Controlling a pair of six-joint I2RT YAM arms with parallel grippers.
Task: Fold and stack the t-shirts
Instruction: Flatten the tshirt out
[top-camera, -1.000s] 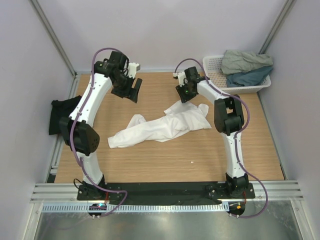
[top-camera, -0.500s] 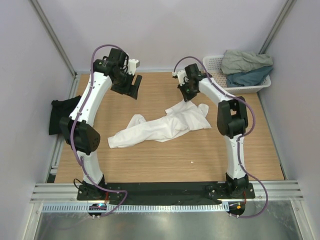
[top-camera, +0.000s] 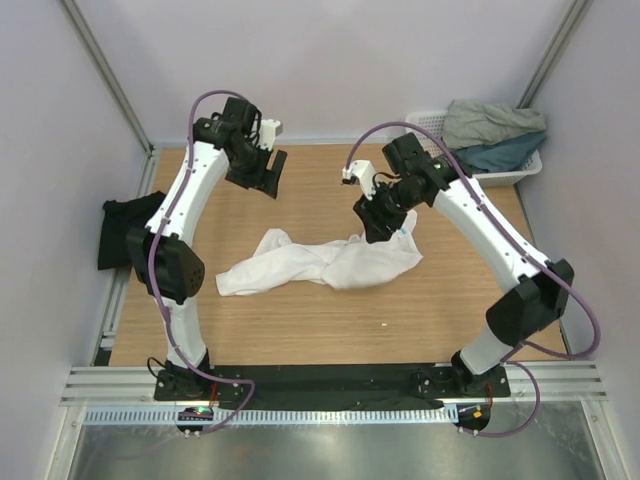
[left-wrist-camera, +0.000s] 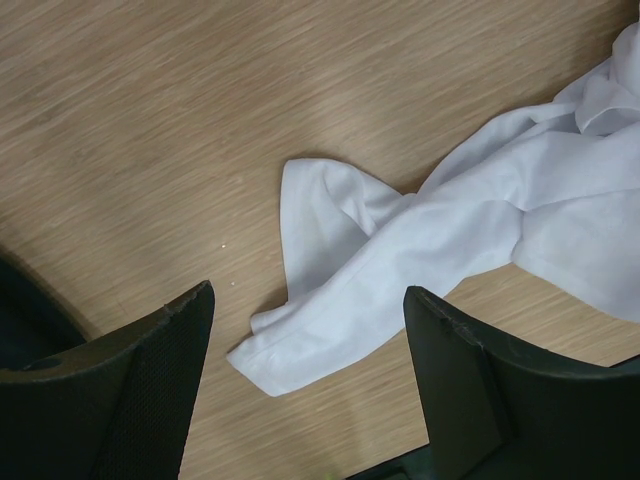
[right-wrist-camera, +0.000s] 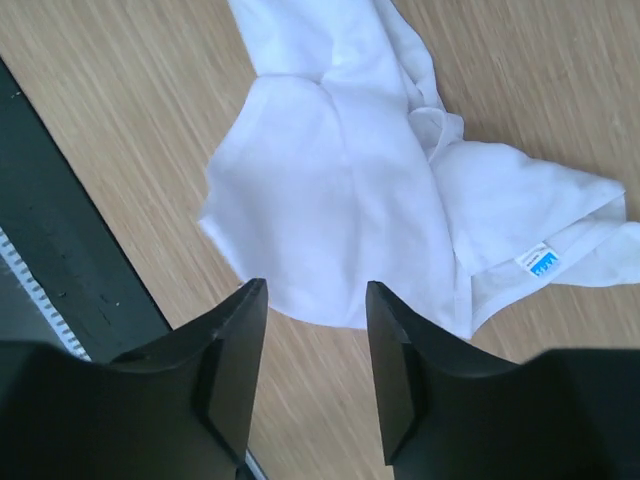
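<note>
The white t-shirt's back corner (top-camera: 270, 232) (left-wrist-camera: 291, 167), the one sticking out toward the table's back edge, nearer the black t-shirt, should be gripped next by my left gripper.
A crumpled white t-shirt (top-camera: 320, 262) lies mid-table; its blue neck label (right-wrist-camera: 540, 262) shows in the right wrist view. My left gripper (top-camera: 262, 172) hangs open and empty above the wood behind the shirt's left end; one sleeve (left-wrist-camera: 330, 330) lies below its fingers (left-wrist-camera: 150, 390). My right gripper (top-camera: 385, 218) is open and empty well above the shirt's right part (right-wrist-camera: 340, 180). A black t-shirt (top-camera: 125, 232) lies at the table's left edge. A grey-green t-shirt (top-camera: 490, 120) and a teal one (top-camera: 500, 155) sit in the basket.
The white lattice basket (top-camera: 425, 128) stands at the back right corner. Purple walls close in the left, back and right sides. A black strip (right-wrist-camera: 60, 250) and a metal rail (top-camera: 330, 382) run along the near edge by the arm bases.
My right arm has swung from the back edge forward over the shirt's right part. That part of the shirt now lies flipped nearer and smoother. My left gripper has barely moved.
</note>
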